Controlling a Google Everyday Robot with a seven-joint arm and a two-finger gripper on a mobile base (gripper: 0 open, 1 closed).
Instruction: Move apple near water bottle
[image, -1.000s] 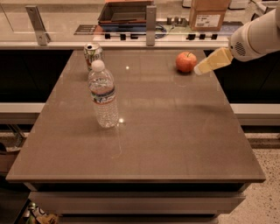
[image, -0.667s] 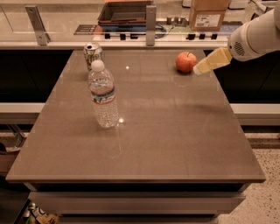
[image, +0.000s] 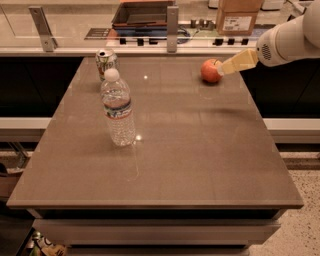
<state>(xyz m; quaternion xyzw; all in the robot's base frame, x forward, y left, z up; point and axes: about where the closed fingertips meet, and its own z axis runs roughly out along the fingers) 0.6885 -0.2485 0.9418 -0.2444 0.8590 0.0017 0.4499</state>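
Note:
The gripper should close around the middle of the red-orange apple (image: 211, 71), because the apple should move over to the water bottle.
The red-orange apple (image: 210, 71) sits near the far right edge of the brown table (image: 190, 150). The clear water bottle (image: 118, 109) with a white cap and labelled band stands upright at the left middle of the table, well apart from the apple. My gripper (image: 225, 67) reaches in from the right on a white arm; its tan fingers lie right beside the apple's right side, at or just short of touching it.
A metal soda can (image: 106, 61) stands at the table's far left, just behind the bottle. Behind the table runs a counter with a cardboard box (image: 237, 16), a dark tray (image: 142, 14) and metal posts (image: 172, 27).
The gripper has come slightly closer to the apple's right side. The apple, bottle and can have not moved.

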